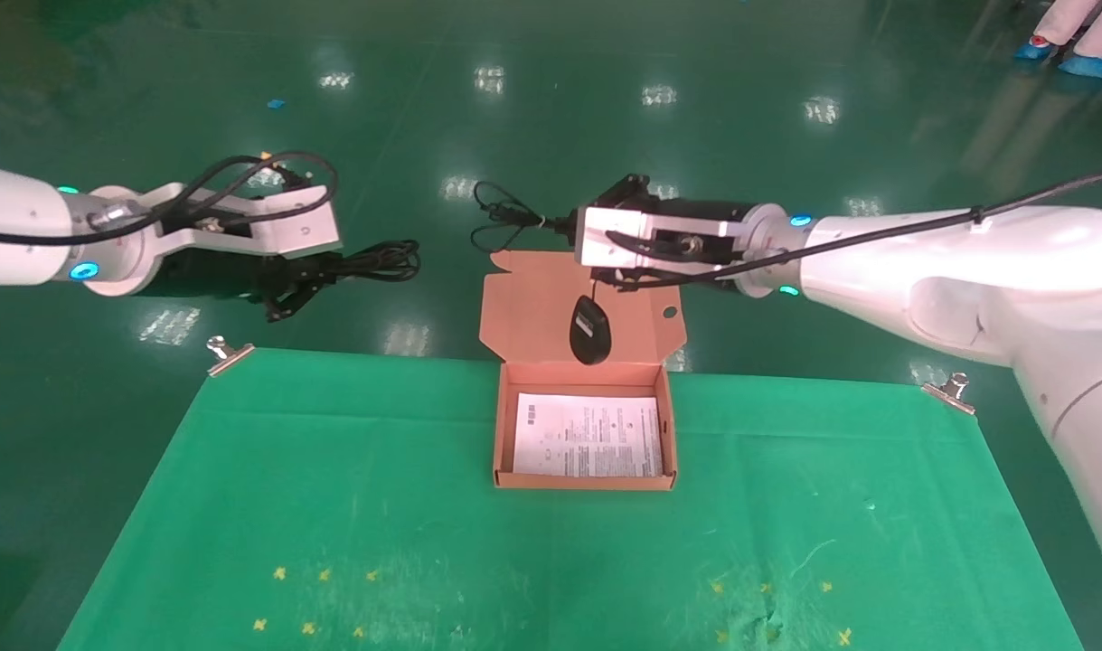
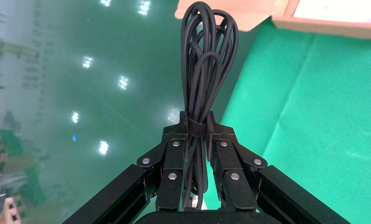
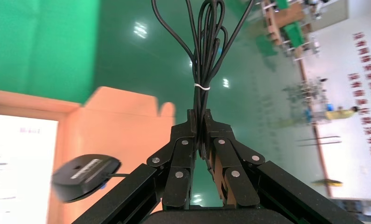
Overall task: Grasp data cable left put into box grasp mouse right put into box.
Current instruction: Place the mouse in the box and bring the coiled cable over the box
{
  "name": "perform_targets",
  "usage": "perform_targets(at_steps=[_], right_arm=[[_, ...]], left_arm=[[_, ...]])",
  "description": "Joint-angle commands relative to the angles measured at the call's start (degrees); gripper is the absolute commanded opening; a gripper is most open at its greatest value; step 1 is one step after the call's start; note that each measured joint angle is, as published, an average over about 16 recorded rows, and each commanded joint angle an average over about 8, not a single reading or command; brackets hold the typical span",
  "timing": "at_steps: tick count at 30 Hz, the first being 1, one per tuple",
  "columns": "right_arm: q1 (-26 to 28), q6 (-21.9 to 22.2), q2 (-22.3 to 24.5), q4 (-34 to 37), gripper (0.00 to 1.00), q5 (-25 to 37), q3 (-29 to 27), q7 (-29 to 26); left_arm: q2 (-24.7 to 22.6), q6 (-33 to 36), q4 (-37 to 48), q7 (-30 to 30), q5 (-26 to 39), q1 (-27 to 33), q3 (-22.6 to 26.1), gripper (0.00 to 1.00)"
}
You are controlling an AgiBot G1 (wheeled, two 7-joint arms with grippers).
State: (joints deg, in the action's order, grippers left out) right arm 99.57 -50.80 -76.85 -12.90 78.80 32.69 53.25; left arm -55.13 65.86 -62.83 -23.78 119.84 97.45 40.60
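I need to let go of the mouse with my right gripper on the white sheet inside the box (image 1: 580, 452), near the box's near side.
My left gripper (image 1: 306, 271) is shut on the data cable (image 1: 374, 260), a black looped bundle, and holds it in the air beyond the table's far left edge. In the left wrist view the cable (image 2: 206, 56) stands between the shut jaws of the left gripper (image 2: 196, 123). My right gripper (image 1: 561, 222) is shut on the mouse's coiled cord (image 1: 501, 217). The black mouse (image 1: 590, 330) dangles in front of the box's open flap (image 1: 532, 307). The salmon-orange box (image 1: 504, 425) lies open with a white sheet (image 1: 588, 436) inside. The right wrist view shows the right gripper (image 3: 199, 116), the cord (image 3: 206, 46) and the mouse (image 3: 83, 175).
A green cloth (image 1: 334, 506) covers the table, held by metal clips at the far corners (image 1: 228, 353) (image 1: 948, 391). Small yellow marks (image 1: 315, 597) dot its near part. The glossy green floor (image 1: 695, 136) lies beyond. Someone's feet (image 1: 1070, 54) stand at the far right.
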Motion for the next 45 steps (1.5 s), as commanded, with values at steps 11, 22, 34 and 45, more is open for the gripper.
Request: perform_targets(at_steps=[11, 22, 34, 45], right_arm=[[-5.00, 0.58, -1.40, 0.90, 0.00, -2.52, 1.92, -2.98], [-9.15, 3.65, -1.28, 0.26, 0.00, -7.22, 4.79, -12.02], [-9.90, 6.53, -1.16, 3.21, 1.00, -6.80, 9.22, -19.46], [-9.65, 7.66, -0.83, 3.26, 1.00, -7.15, 11.71, -21.04]], left_arm=[[2.59, 2.12, -5.96, -4.59, 3.04, -1.44, 0.55, 0.00], [2.80, 2.30, -7.11, -5.63, 3.54, -1.76, 0.58, 0.00], [1.81, 2.08, -8.38, -5.20, 3.60, -2.40, 1.14, 0.00], [-4.24, -0.85, -4.69, -1.79, 5.52, -3.65, 3.88, 0.00]])
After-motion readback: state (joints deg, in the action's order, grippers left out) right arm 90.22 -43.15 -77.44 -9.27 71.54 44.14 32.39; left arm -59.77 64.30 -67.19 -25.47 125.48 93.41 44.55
